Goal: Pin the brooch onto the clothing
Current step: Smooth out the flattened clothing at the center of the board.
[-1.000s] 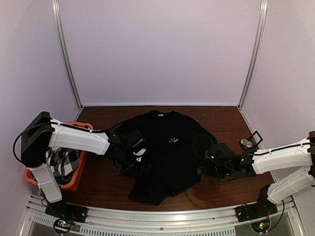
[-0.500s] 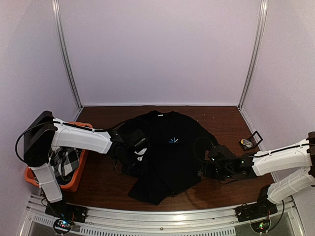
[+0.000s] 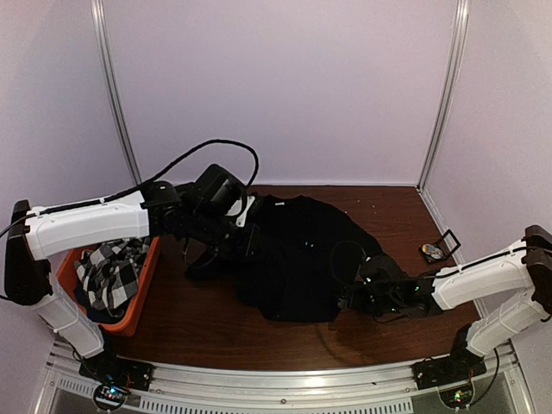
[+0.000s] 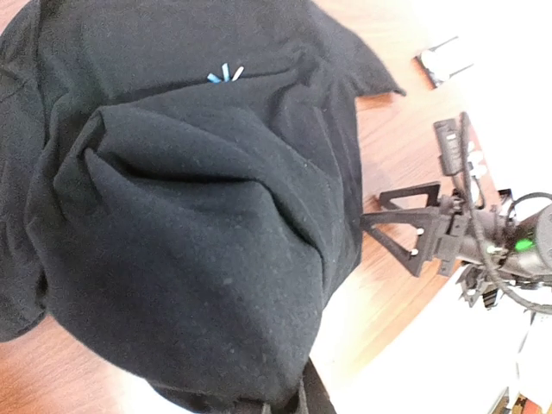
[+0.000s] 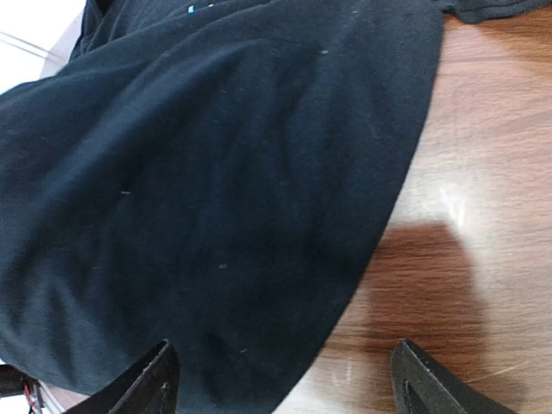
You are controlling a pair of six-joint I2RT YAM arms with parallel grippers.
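I can see the fold in my left gripper covers the clothing's starburst, so I should lay the fold toward the front with my left gripper and take the clothing's side edge point(image 3: 245, 295) with it.
The clothing point(image 3: 297, 259), a black T-shirt, lies bunched in the middle of the table. My left gripper point(image 3: 247, 231) is shut on a fold of it near its left side and holds that fold raised. In the left wrist view the clothing point(image 4: 198, 224) runs down into the jaws of the left gripper point(image 4: 289, 404), and its light-blue starburst point(image 4: 224, 75) shows near the top. My right gripper point(image 3: 343, 293) stands open at the shirt's right edge. In the right wrist view the right gripper point(image 5: 285, 388) straddles the hem of the clothing point(image 5: 216, 190) without closing on it. The brooch point(image 3: 434, 252) lies on the table at the far right.
An orange basket point(image 3: 142, 285) holding a black-and-white checked cloth point(image 3: 108, 272) stands at the left edge. A small black stand point(image 3: 449, 240) sits beside the brooch. Pale walls and metal posts close in the back and sides. Bare wood point(image 3: 207, 323) shows at the front.
My left gripper closed on the shirt and swung up and toward the back left, dragging the cloth into a heap. The right gripper crept slightly left, still open.
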